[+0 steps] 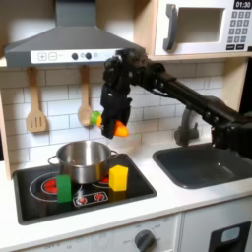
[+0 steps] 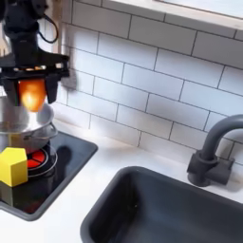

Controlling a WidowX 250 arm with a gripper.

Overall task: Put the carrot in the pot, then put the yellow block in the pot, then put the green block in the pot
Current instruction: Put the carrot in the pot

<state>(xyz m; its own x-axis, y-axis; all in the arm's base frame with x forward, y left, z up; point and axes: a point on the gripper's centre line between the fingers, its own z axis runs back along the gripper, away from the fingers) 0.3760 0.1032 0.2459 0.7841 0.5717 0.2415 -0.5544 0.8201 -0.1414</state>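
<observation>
Next, my gripper releases the orange carrot in the middle of the steel pot [image 1: 85,157], behind the green and yellow blocks.
My gripper [image 1: 114,124] hangs in the air just above and right of the steel pot [image 1: 85,158], shut on the orange carrot [image 1: 120,128], whose green leafy end [image 1: 96,118] points toward the first exterior view's left. The second exterior view has the carrot [image 2: 32,93] held between the black fingers [image 2: 11,87] over the pot's rim [image 2: 28,121]. The yellow block [image 1: 118,177] stands on the stove in front of the pot, at the right; it is also at the second exterior view's lower left [image 2: 12,166]. The green block [image 1: 64,187] stands in front of the pot, at the left.
The black stove top [image 1: 138,188] holds the pot and blocks. A dark sink [image 1: 207,163] with a grey faucet [image 1: 185,125] lies to the right. A wooden spatula [image 1: 36,103] and spoon [image 1: 85,101] hang on the tiled wall under the range hood [image 1: 69,44].
</observation>
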